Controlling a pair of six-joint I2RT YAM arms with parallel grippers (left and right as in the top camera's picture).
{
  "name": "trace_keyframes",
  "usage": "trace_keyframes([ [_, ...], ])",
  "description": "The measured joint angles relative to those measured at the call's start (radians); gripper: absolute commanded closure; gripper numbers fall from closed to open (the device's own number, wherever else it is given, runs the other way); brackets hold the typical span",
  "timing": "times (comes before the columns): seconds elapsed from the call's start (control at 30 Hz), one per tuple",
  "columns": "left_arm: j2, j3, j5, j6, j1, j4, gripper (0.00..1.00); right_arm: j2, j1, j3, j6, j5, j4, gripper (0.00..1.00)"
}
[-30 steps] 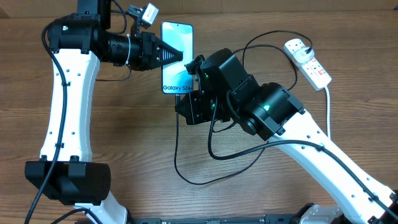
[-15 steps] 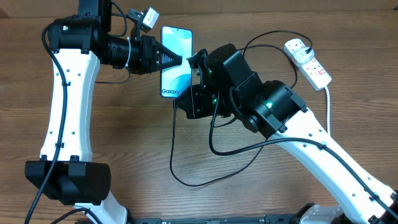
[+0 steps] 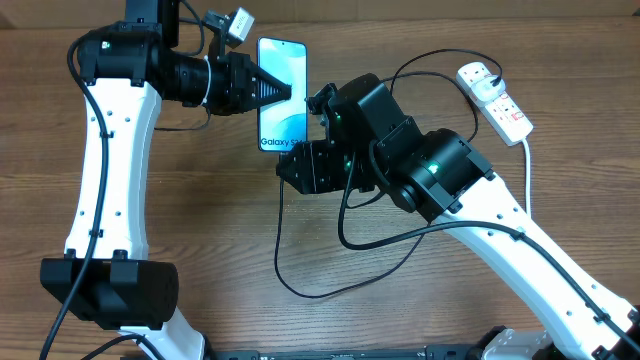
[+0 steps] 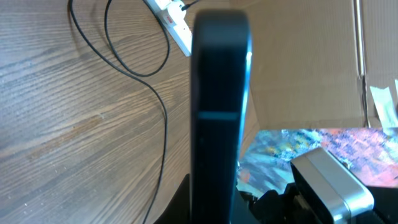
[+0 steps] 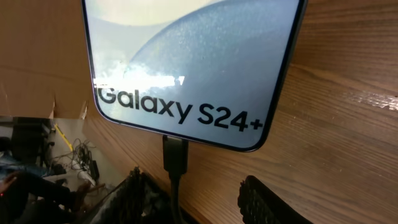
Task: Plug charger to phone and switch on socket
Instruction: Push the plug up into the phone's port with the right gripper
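Note:
My right gripper is straddling the cable below the connector with open fingers, so next I move up, grip the connector's body (image 5: 175,154) beside the phone and push it fully in.
My left gripper holds the phone (image 3: 283,95) up above the wooden table with its blue screen lit; the right wrist view shows its black text end (image 5: 186,74). My left gripper (image 3: 276,92) is shut on the phone's left edge; the left wrist view shows the phone edge-on (image 4: 217,112) between the jaws (image 4: 214,208). The charger's connector tip (image 5: 175,154) sits in the phone's bottom port. Its black cable (image 3: 305,295) loops over the table to the socket (image 3: 497,98). My right gripper (image 3: 292,166) is open, its fingers (image 5: 193,182) either side of the cable just below the connector, not touching it.
The socket's thick white lead (image 3: 528,170) runs down the right side. The socket also shows at the top of the left wrist view (image 4: 174,22), with cable loops (image 4: 163,118) beside it. Cardboard and a colourful sheet (image 4: 292,146) lie behind the phone.
My right gripper pushed up to the phone's lower end, then let go and drew back slightly. The connector now stays in the port. The phone stayed in my left gripper, almost in place.

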Motion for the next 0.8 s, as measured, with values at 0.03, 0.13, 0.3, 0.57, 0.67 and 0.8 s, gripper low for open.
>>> trace_keyframes([
  [0.03,0.0,0.0,-0.001,-0.01,0.0,0.0,0.96,0.0,0.0,0.0,0.001,-0.004,-0.002,0.58],
  [0.13,0.0,0.0,-0.003,-0.044,0.0,-0.001,0.96,0.0,0.0,0.0,0.013,-0.01,-0.008,0.68],
  [0.3,0.0,0.0,-0.003,-0.074,0.0,-0.003,0.96,0.0,0.0,0.0,0.037,-0.014,-0.009,0.78],
  [0.57,0.0,0.0,-0.009,-0.079,-0.002,-0.003,0.96,0.003,0.0,0.0,0.046,-0.022,-0.009,0.78],
  [0.67,0.0,0.0,-0.01,-0.079,-0.002,-0.003,0.96,0.003,0.0,0.0,0.046,-0.024,-0.006,0.75],
  [0.8,0.0,0.0,-0.01,-0.083,-0.002,-0.003,0.96,0.006,0.0,0.0,0.05,-0.025,-0.004,0.73],
])
